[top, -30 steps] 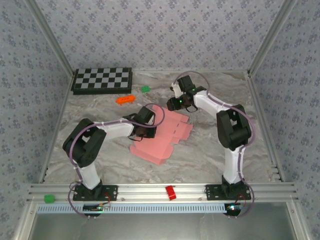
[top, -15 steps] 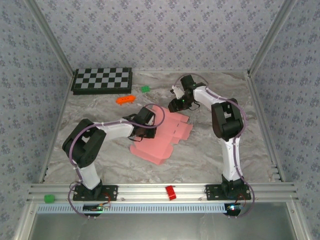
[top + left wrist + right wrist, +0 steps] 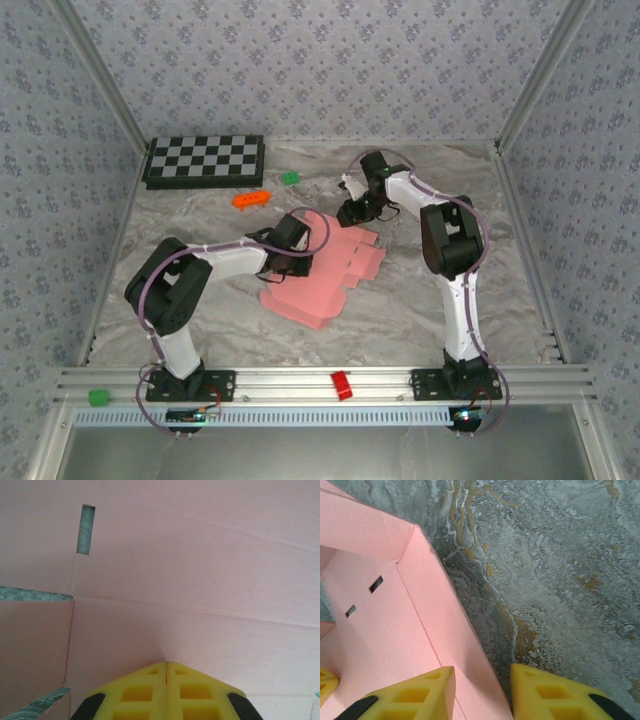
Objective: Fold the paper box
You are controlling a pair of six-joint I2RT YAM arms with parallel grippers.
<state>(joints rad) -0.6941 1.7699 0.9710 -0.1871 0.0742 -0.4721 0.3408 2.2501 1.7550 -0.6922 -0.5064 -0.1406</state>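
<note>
I will open my left gripper and take the box by its side edge (image 3: pixel 271 287), since that gripper's shut fingers are pressing on the flat middle of the pink card.
The pink paper box (image 3: pixel 335 275) lies mostly flat on the marble table, its flaps spread. My left gripper (image 3: pixel 290 262) is shut and rests tip-down on the sheet. In the left wrist view its yellow fingers (image 3: pixel 166 664) meet with nothing between them, pressing on the pink card (image 3: pixel 200 580). My right gripper (image 3: pixel 350 212) is at the box's far edge. In the right wrist view it (image 3: pixel 482 672) is open and straddles a raised side flap (image 3: pixel 435 595), one finger over the pink inside, the other over bare table.
A checkerboard (image 3: pixel 205 160) lies at the back left, with an orange piece (image 3: pixel 251 199) and a small green piece (image 3: pixel 291 178) near it. A red block (image 3: pixel 342 384) and a green block (image 3: pixel 98 397) sit on the front rail. Patterned walls enclose the table.
My right arm has swung its wrist a little down and in towards the box's far edge, and its jaws have narrowed. The left arm has not moved.
</note>
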